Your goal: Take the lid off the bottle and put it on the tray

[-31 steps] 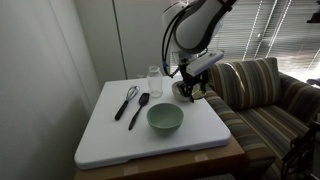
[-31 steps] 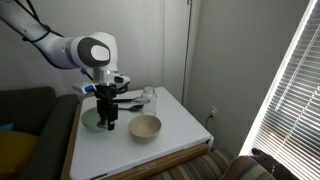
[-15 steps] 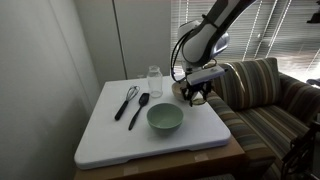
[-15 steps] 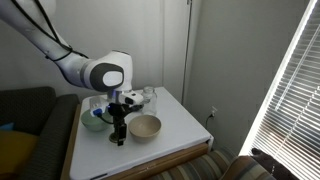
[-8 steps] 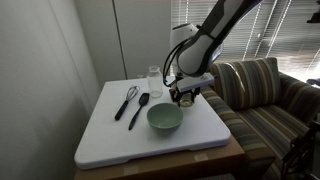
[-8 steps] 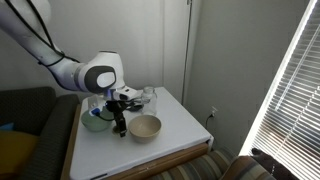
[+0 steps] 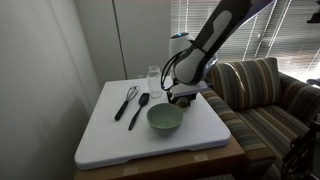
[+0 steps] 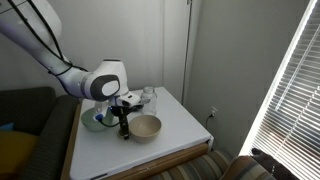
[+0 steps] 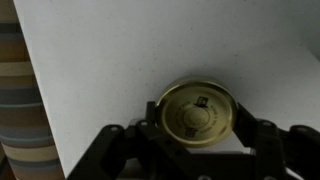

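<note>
The white tray is under the green bowl. Next, I let go of the lid (image 7: 180, 104) (image 9: 205, 103), now held just above the tray, there with my gripper.
My gripper (image 9: 200, 128) is shut on the lid (image 9: 200, 112), a small round pale gold cap held flat between the two black fingers, just above the white tray (image 9: 110, 50). In both exterior views the gripper (image 7: 181, 97) (image 8: 123, 126) hangs low over the tray (image 7: 110, 140) (image 8: 185, 135), between the two bowls. The bottle (image 7: 155, 80) (image 8: 148, 97), a small clear glass jar, stands open near the tray's far edge, apart from the gripper.
A green bowl (image 7: 165, 119) (image 8: 95, 121) and a beige bowl (image 8: 146, 127) sit on the tray close to the gripper. A whisk (image 7: 127, 100) and a black spatula (image 7: 140, 108) lie beside the green bowl. A striped sofa (image 7: 265, 95) borders the table.
The arm has swung in over the tray with the lid held, bringing the gripper lower and closer to the green bowl. The bottle and bowls have not moved.
</note>
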You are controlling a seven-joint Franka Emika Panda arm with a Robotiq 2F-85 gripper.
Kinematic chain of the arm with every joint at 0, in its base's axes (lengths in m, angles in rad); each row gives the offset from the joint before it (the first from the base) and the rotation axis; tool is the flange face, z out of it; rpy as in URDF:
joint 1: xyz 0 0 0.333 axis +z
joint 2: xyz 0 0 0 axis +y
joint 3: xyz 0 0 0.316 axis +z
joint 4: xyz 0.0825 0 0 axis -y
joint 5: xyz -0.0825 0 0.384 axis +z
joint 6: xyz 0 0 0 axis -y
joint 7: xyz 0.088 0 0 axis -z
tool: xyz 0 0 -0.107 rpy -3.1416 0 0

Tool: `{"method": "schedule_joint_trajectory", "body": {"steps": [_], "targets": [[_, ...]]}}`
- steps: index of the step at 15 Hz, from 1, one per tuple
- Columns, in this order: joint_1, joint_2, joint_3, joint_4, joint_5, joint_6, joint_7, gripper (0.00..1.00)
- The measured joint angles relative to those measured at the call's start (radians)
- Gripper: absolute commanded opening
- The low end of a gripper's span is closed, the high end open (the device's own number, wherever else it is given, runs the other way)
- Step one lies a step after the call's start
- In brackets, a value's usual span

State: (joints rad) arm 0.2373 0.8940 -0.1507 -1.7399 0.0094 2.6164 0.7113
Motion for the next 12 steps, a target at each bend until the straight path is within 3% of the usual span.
{"method": "schedule_joint_trajectory", "body": {"steps": [12], "targets": [[-0.002,0.039,0.002,0.071,0.052,-0.028,0.129,0.48]]}}
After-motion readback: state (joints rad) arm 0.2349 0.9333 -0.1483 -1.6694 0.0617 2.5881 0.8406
